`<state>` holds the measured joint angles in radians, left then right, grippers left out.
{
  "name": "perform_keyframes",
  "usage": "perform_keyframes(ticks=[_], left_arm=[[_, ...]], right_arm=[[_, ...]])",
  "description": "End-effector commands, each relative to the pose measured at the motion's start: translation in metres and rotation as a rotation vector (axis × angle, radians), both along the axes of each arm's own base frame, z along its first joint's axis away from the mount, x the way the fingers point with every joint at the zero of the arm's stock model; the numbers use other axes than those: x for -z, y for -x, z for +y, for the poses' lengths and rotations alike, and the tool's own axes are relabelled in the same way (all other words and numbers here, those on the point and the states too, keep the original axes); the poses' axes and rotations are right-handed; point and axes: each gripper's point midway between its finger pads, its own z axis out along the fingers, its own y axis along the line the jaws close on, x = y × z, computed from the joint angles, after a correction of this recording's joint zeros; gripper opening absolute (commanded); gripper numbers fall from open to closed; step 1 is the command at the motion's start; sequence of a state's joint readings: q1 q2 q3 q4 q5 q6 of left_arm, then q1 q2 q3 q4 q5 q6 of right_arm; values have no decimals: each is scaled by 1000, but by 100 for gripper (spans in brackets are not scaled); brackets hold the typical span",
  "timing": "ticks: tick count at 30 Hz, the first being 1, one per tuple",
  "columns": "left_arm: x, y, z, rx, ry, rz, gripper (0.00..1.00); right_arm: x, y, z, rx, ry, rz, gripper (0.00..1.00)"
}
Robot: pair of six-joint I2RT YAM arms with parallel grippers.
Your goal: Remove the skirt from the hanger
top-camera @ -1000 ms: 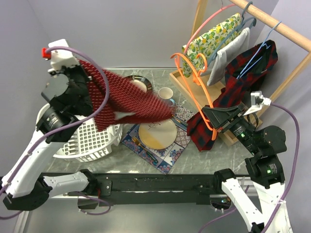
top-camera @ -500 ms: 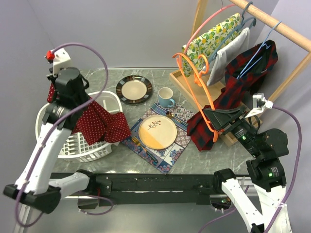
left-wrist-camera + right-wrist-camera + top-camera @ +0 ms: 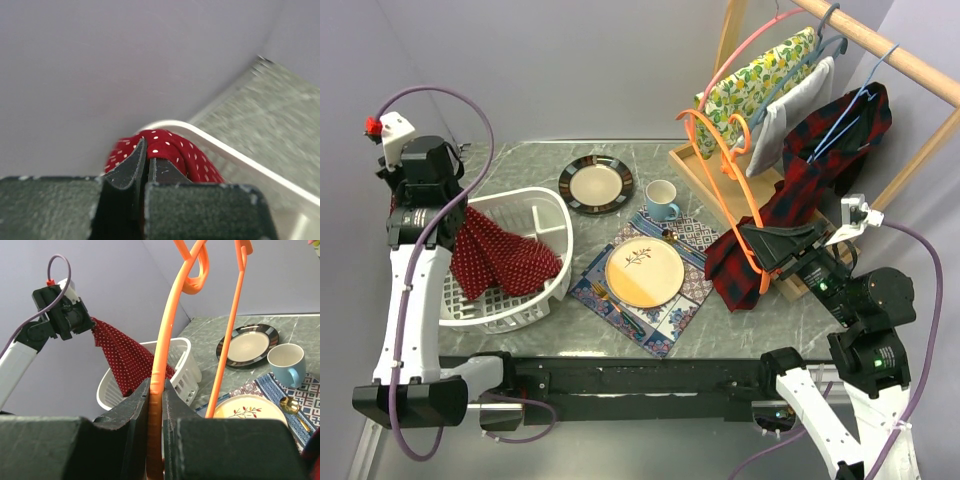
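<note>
The robot's right gripper needs to release the orange hanger on the wooden rack's rod (image 3: 889, 136), next to the red plaid shirt.
The skirt (image 3: 505, 260), red with white dots, hangs from my left gripper (image 3: 450, 215) and its lower part lies in the white basket (image 3: 535, 195). In the left wrist view the left gripper (image 3: 146, 155) is shut on a fold of the skirt (image 3: 175, 147), just above the basket rim (image 3: 230, 155). The orange hanger (image 3: 720, 150) is bare and stands up at the right. My right gripper (image 3: 755, 240) holds it low on its bar. The right wrist view shows the right gripper (image 3: 157, 387) shut on the hanger (image 3: 162, 355), with the skirt (image 3: 122, 357) far off.
A dark-rimmed plate (image 3: 595, 184), a blue cup (image 3: 662, 198) and a cream plate (image 3: 644, 272) on a patterned placemat (image 3: 660, 310) sit mid-table. A wooden rack (image 3: 880, 45) at the right carries hung garments; a red plaid shirt (image 3: 790, 200) hangs down beside my right gripper.
My left arm came down and a little left with the skirt, whose loose end swung from above the table's middle to the basket, where it now hangs down. The right gripper and hanger barely moved.
</note>
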<state>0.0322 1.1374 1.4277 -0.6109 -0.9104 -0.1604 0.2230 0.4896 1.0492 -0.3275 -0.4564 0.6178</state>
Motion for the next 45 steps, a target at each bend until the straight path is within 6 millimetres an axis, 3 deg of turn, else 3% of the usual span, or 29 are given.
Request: perform_keyframes(ticks=[1, 3, 4, 7, 8, 12, 15, 16, 19, 22, 27, 30, 32, 37, 41, 45], left_arm=[[8, -27, -31, 199, 137, -51, 1], [21, -33, -48, 287, 196, -33, 7], [34, -38, -62, 365, 242, -17, 21], [61, -39, -85, 480, 317, 21, 35], [66, -42, -99, 556, 350, 20, 36], [86, -33, -118, 646, 406, 26, 41], [83, -24, -128, 684, 437, -6, 52], [78, -20, -129, 691, 443, -32, 65], [65, -14, -135, 716, 457, -98, 86], [43, -13, -145, 777, 462, -184, 99], [10, -18, -170, 933, 477, -266, 99], [8, -27, -182, 989, 511, -270, 99], [11, -33, -187, 1019, 526, -269, 99], [43, -45, -183, 977, 547, -222, 99], [59, -49, -176, 931, 505, -187, 99], [73, -49, -184, 959, 473, -172, 99]], right_arm=[[-28, 14, -4, 4, -12, -98, 0], [-28, 15, -3, -4, -12, -95, 0], [-30, 16, -3, -6, -15, -96, 0], [-35, 18, -1, -21, -27, -95, 0], [-40, 21, -1, -27, -34, -100, 0], [-53, 25, -2, -22, -46, -116, 0], [-66, 29, -7, 1, -55, -138, 0], [-75, 32, -10, 13, -61, -154, 0], [-85, 34, -14, 37, -78, -156, 0], [-96, 34, -25, 100, -98, -167, 0], [-103, 25, -54, 282, -81, -138, 0], [-113, 30, -80, 421, -89, -145, 0], [-117, 36, -92, 483, -88, -151, 0], [-119, 44, -135, 704, -108, -117, 0], [-101, 43, -149, 782, -56, -49, 0], [-90, 42, -154, 812, -43, -24, 0]])
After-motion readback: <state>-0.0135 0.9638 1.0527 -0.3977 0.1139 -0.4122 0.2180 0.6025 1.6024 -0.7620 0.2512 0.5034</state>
